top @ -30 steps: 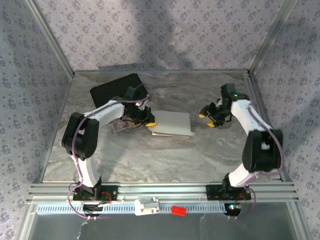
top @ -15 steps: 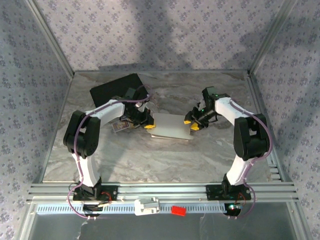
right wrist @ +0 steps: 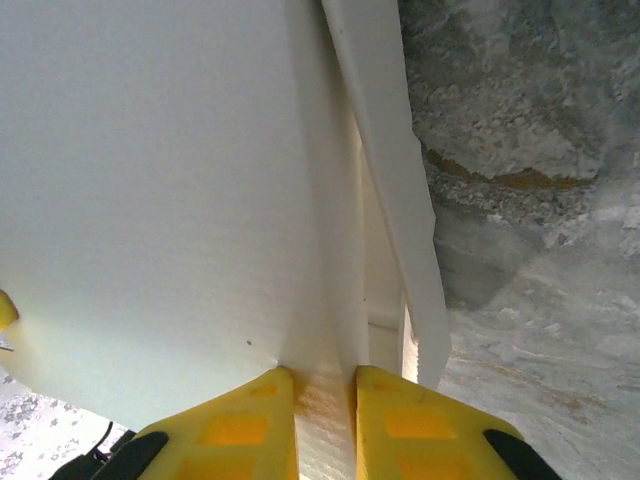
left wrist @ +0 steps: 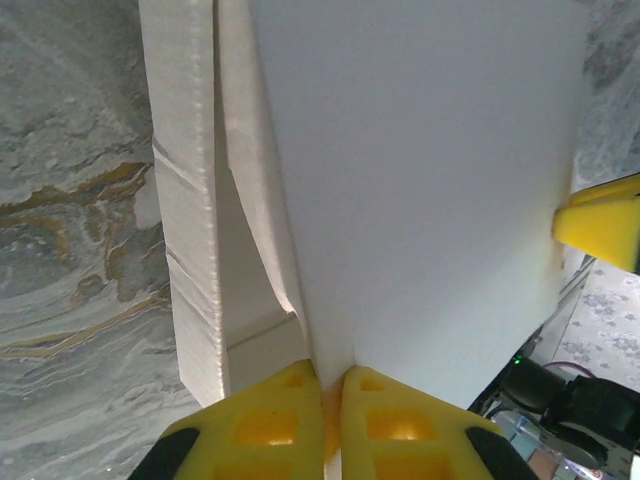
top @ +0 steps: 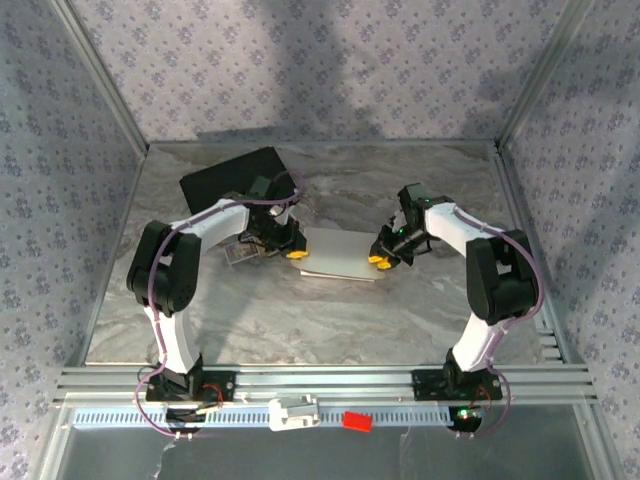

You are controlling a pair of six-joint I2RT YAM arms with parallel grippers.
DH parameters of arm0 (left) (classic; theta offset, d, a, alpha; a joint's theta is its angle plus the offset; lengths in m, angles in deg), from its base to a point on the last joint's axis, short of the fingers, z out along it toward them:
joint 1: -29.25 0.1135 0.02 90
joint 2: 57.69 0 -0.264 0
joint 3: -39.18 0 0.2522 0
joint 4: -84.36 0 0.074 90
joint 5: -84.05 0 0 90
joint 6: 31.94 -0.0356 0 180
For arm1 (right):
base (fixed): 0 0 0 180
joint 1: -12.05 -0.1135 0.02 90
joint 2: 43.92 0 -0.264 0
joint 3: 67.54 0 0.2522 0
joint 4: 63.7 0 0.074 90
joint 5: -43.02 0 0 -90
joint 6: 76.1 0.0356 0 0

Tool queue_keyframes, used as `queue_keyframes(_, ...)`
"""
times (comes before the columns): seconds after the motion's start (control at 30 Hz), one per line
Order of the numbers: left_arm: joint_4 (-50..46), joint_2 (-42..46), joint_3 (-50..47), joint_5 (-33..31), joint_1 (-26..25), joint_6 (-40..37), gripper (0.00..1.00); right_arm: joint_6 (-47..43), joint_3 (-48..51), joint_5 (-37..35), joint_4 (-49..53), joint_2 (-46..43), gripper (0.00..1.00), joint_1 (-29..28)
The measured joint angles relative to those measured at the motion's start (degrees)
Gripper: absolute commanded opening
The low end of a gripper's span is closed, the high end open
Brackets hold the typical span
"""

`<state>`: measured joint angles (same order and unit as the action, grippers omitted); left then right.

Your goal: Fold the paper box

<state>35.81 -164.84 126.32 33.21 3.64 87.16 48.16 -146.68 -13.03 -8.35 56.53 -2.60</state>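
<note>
There is a gap between the lid panel's edge and the box's side, so next my left gripper opens and takes the lid panel and the box's side together (right wrist: 425, 320).
The white paper box (top: 340, 253) lies flat on the marble table's middle, lid panel on top. My left gripper (top: 295, 250) is at its left edge; in the left wrist view the yellow fingers (left wrist: 270, 415) are shut on the lid panel's edge (left wrist: 420, 180), with a side wall and flap to the left. My right gripper (top: 380, 258) is at the box's right edge. In the right wrist view that gripper (right wrist: 325, 375) is closed on the white edge of the box (right wrist: 150, 180). One of its yellow fingertips (left wrist: 600, 220) shows past the lid in the left wrist view.
A black rectangular case (top: 225, 180) lies at the back left, behind the left arm. A small printed card (top: 240, 253) sits on the table just left of the left gripper. Metal frame posts and patterned walls bound the table (top: 300, 320).
The right gripper swung left from open space to the box's right edge and closed on it. The left gripper kept its hold; the box shifted slightly left and toward the front.
</note>
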Motion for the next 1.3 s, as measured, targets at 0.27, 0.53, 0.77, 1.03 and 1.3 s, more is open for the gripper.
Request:
queue_keyframes(0.27, -7.67, -0.24, 1.25, -7.37, -0.79, -4.2, 0.29, -0.24, 0.0, 0.35, -0.24, 0.15, 0.14, -0.72)
queue_keyframes(0.53, -11.56, -0.35, 3.21, -12.76, -1.31, -6.29, 0.34, -1.01, -0.57, -1.66, 0.7, 1.07, 0.2, -1.11)
queue_keyframes(0.77, -10.99, -0.85, 3.63, -14.58, -2.84, -6.05, 0.38, -2.21, -2.6, -4.79, 3.39, 1.25, 0.25, -2.32)
queue_keyframes(1.03, -7.04, 2.27, 3.61, -16.68, -2.91, -1.25, 0.42, -3.65, -5.27, -7.65, 6.16, 1.25, 0.25, -2.75)
queue_keyframes(1.3, -3.02, 2.19, 3.56, -16.46, -2.91, 2.34, 0.43, -4.35, -5.27, -8.26, 6.6, 2.64, 0.21, -2.93)
